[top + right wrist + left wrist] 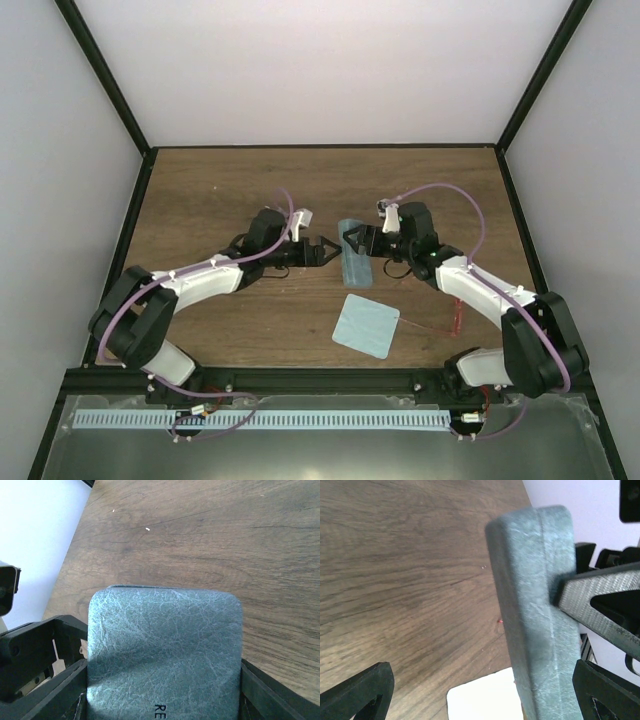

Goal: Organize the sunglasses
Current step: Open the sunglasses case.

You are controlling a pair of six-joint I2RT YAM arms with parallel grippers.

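Note:
Next, I let go of the blue-grey case with my right gripper by the far corner of the pale blue cloth [338, 284], next to my left gripper.
The closed blue-grey case [356, 264] is held up over the middle of the table. My right gripper [348, 240] is shut on its far end, with a finger on each side of the case [165, 645] in the right wrist view. My left gripper [328, 250] is open just left of the case [535, 605] and holds nothing. The sunglasses [457, 318] show as a thin red frame on the table by my right forearm, partly hidden by it. They are apart from both grippers.
The pale blue square cloth [366, 325] lies flat in front of the case, and it also shows white in the left wrist view [485, 700]. Black frame posts and white walls bound the wooden table [220, 200].

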